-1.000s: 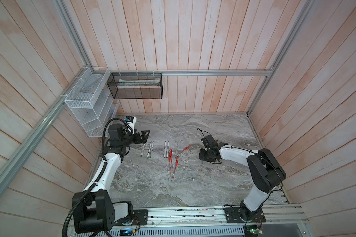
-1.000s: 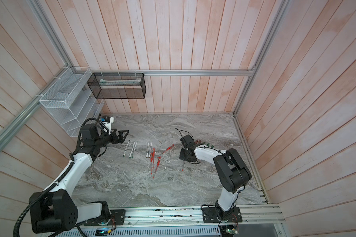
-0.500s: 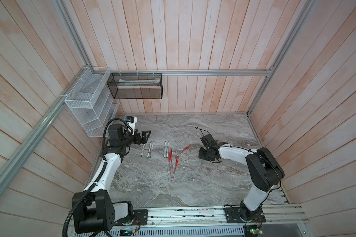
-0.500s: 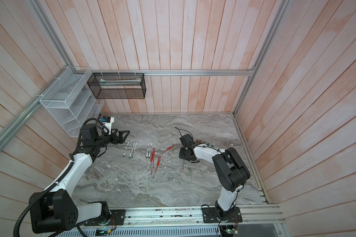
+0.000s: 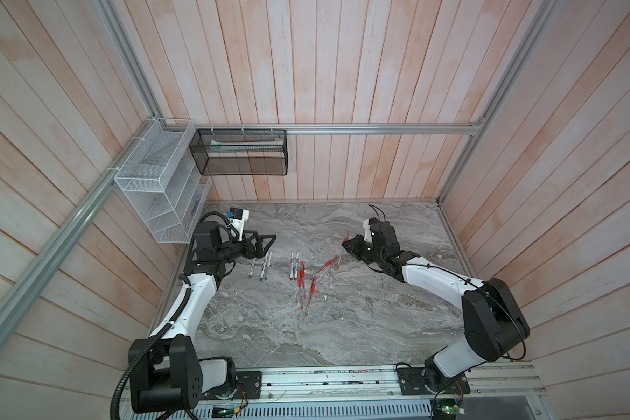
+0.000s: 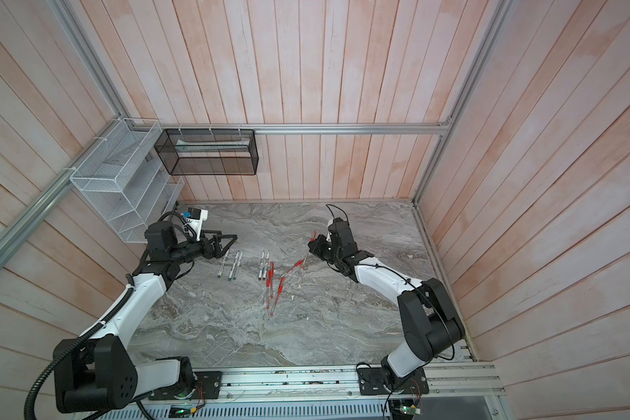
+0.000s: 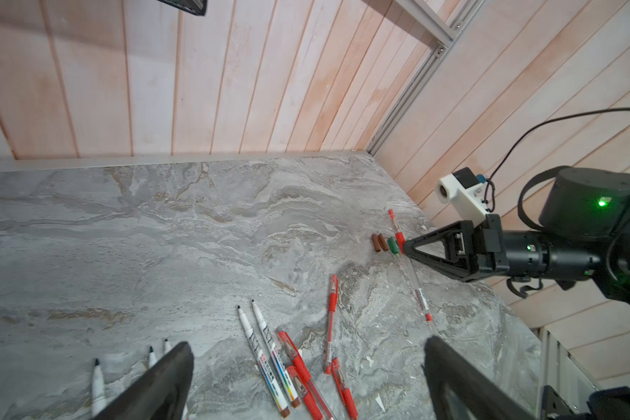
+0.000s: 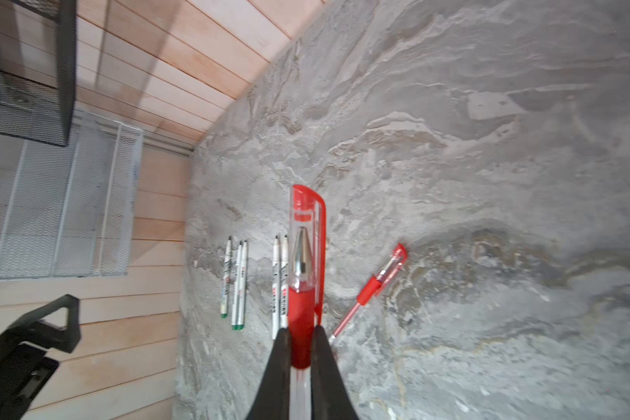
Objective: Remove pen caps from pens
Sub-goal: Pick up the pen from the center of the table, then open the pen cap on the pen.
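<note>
I will next use my left gripper to grab the clear body [image 5: 341, 255] [image 7: 410, 270] below the red grip on the pen that my right gripper is holding.
My right gripper [image 8: 301, 336] is shut on a clear-barrelled pen [image 8: 301, 385] just behind its red pen cap [image 8: 306, 232], which is still on. It holds the pen above the table, right of centre in both top views [image 5: 346, 244] [image 6: 311, 242]. Two brown and one green loose pen caps [image 7: 383, 242] lie on the marble below it. My left gripper [image 7: 306, 345] hangs open at the left [image 5: 266, 242], over uncapped white markers [image 5: 262, 267] [image 7: 266, 356]. Several red pens [image 5: 304, 282] [image 7: 330, 323] lie in a loose heap mid-table, some capped.
A white wire rack [image 5: 161, 196] is fixed to the left wall and a black mesh basket [image 5: 241, 152] to the back wall. Wooden walls enclose the marble table [image 5: 306, 338] on three sides. A metal rail [image 5: 324, 378] with both arm bases runs along the front.
My right gripper has closed fully on the red pen and lifted it off the table, moving toward the back. The left arm has moved slightly to the right.
</note>
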